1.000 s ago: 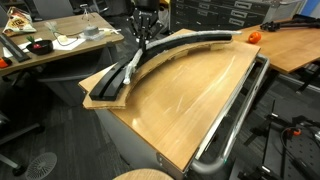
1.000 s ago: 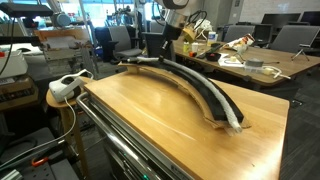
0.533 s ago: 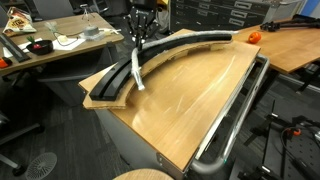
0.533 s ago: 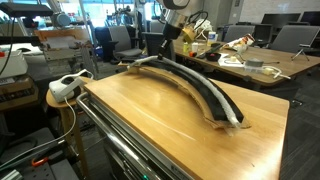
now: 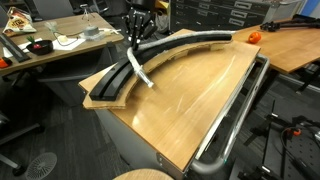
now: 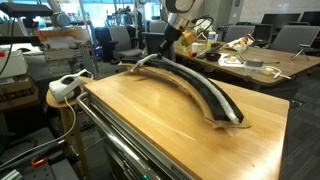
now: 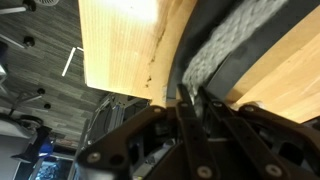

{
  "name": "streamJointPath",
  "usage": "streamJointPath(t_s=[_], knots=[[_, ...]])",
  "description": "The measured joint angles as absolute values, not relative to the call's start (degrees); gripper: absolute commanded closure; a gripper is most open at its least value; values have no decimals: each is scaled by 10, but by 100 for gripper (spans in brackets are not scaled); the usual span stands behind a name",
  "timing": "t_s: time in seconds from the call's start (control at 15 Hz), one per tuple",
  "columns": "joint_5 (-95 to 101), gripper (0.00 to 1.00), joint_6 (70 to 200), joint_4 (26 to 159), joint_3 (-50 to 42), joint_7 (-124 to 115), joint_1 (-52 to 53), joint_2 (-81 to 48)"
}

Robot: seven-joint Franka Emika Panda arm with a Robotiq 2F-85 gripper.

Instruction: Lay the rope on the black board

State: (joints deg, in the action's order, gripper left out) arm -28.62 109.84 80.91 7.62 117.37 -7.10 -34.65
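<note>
I should release the rope between the ridges of the black board (image 5: 123, 67), along the board's near end by the table's edge.
The black board (image 5: 190, 42) curves across the back of the tan tabletop in both exterior views (image 6: 205, 95). My gripper (image 5: 135, 40) hangs over its middle, shut on the rope (image 5: 142, 70). A pale stretch of rope slants down from the fingers to the inner edge of the board, its lower end over the wood. From the opposite side, the gripper (image 6: 167, 47) holds the rope (image 6: 150, 62) just above the board's far part. In the wrist view the braided rope (image 7: 215, 48) runs up from my gripper (image 7: 192, 102) between black ridges.
A metal tube rail (image 5: 235, 115) runs along the table's front edge, seen too from the opposite side as the rail (image 6: 120, 140). Cluttered desks (image 5: 60, 40) stand behind. An orange object (image 5: 254, 36) sits on the neighbouring table. A white device (image 6: 68, 85) rests on a stool.
The hanging stretch of rope has swung sideways, its lower end moving off the board toward the open tabletop. The gripper has stayed shut and shifted only slightly.
</note>
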Motion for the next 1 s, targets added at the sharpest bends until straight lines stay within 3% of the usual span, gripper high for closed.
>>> streamJointPath(t_s=[1.0], knots=[[-319, 97, 1099, 811, 71, 1020, -102, -346]])
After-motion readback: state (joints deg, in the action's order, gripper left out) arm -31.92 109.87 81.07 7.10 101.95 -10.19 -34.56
